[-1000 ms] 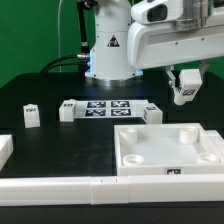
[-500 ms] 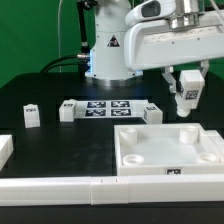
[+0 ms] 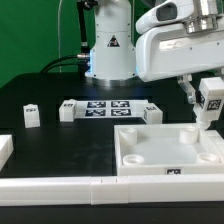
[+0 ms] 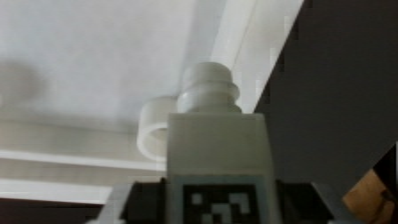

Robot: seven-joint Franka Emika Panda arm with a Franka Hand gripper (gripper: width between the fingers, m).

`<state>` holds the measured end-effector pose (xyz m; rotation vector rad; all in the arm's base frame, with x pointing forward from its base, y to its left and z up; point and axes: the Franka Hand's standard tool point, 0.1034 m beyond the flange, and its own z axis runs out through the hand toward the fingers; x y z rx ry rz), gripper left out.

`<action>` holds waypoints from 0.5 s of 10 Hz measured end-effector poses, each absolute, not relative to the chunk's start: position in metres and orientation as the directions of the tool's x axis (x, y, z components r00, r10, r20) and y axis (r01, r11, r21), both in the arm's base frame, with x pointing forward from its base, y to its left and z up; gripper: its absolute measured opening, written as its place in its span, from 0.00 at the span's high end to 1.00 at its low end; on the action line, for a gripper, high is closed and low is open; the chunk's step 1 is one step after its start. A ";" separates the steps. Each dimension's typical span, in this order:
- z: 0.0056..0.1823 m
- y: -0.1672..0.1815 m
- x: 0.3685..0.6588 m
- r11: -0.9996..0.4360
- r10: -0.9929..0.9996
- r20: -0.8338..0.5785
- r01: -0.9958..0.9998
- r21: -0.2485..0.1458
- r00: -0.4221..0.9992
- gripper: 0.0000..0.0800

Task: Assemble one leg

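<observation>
Next, I let go of the white leg upright in the round socket at the tray's front corner (image 3: pixel 208 158) (image 4: pixel 157 118), just below the leg.
My gripper (image 3: pixel 208 100) is shut on a white leg (image 3: pixel 207 108) with a black-and-white tag, held upright above the near right corner of the large white tray (image 3: pixel 170 152). In the wrist view the leg (image 4: pixel 217 140) points its peg end toward the tray's rim (image 4: pixel 214 45), and my fingers (image 4: pixel 146 200) clasp its tagged end. Three more legs stand on the table: one at the left (image 3: pixel 31 116), one by the marker board's left end (image 3: pixel 68 111), one by its right end (image 3: pixel 152 113).
The marker board (image 3: pixel 110 108) lies at the middle back. Long white bars (image 3: pixel 60 187) run along the front edge, and a white block (image 3: pixel 5 150) sits at the far left. The robot base (image 3: pixel 108 50) stands behind.
My gripper has moved with the leg toward the exterior view's right and slightly down, from above the tray's far edge to over its near right corner.
</observation>
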<state>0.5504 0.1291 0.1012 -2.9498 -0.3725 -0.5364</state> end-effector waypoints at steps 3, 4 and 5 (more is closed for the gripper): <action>0.092 0.114 0.552 -0.960 0.230 0.519 0.281 -0.020 0.823 0.64; 0.075 0.118 0.551 -0.956 0.239 0.444 0.288 -0.046 0.864 0.64; 0.086 0.126 0.570 -0.954 0.240 0.464 0.295 -0.048 0.853 0.64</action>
